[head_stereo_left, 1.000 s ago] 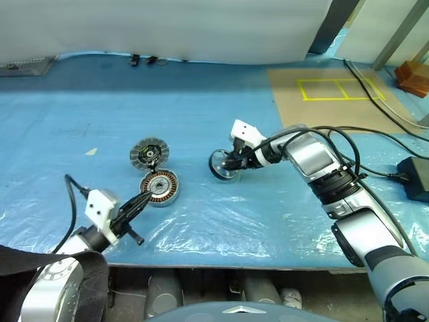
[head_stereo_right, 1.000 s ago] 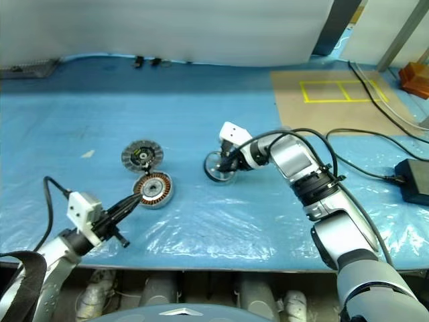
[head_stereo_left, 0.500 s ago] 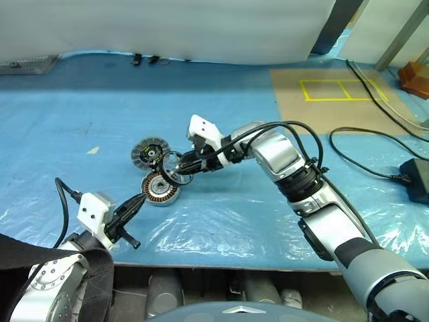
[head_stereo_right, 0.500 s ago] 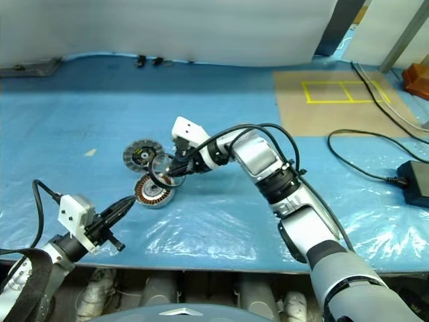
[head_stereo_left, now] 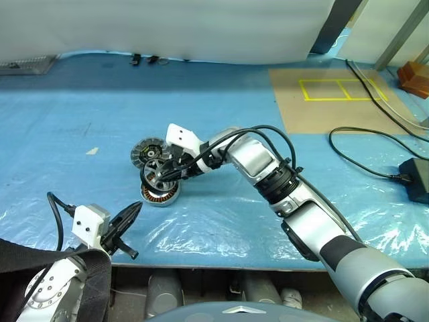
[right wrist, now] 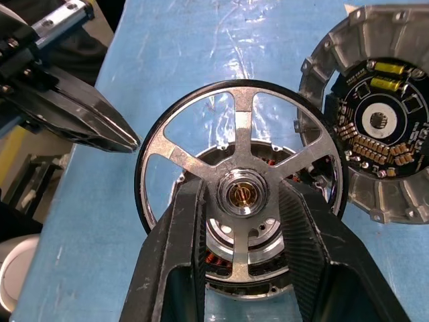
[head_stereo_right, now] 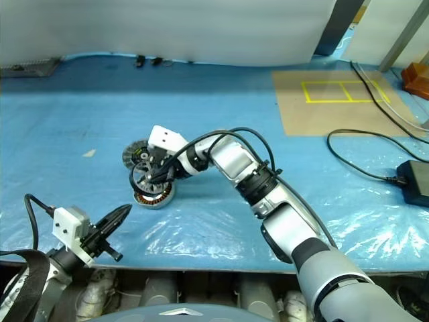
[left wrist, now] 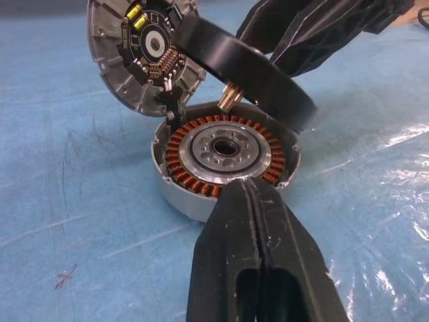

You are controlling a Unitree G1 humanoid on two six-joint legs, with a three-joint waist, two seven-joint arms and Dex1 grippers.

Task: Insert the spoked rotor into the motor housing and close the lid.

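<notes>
I will let go of the spoked rotor with my right gripper over the copper windings of the motor housing [head_stereo_left: 160, 188] [right wrist: 243, 223], just in front of the lid.
My right gripper [right wrist: 242, 196] is shut on the spoked rotor [head_stereo_left: 155, 176], a shiny wheel with a dark rim, one finger [right wrist: 175, 255] on each side of its brass-centred hub. The rotor hangs tilted just above the motor housing [left wrist: 224, 151], whose copper windings show through the spokes. The lid [head_stereo_left: 147, 151] lies right behind the housing with its circuit face up. My left gripper [head_stereo_left: 131, 213] is shut and empty, its tips a short way in front of the housing, near the table's front edge.
A blue plastic sheet [head_stereo_left: 80, 121] covers the table. At the back right lies a cardboard patch with yellow tape [head_stereo_left: 332, 89]. Black cables [head_stereo_left: 362, 144] and a black box [head_stereo_left: 417, 176] sit at the right edge.
My right gripper has carried the rotor to the left, from the middle of the table to just over the motor housing. The left gripper has drawn back a little from the housing, toward the front left.
</notes>
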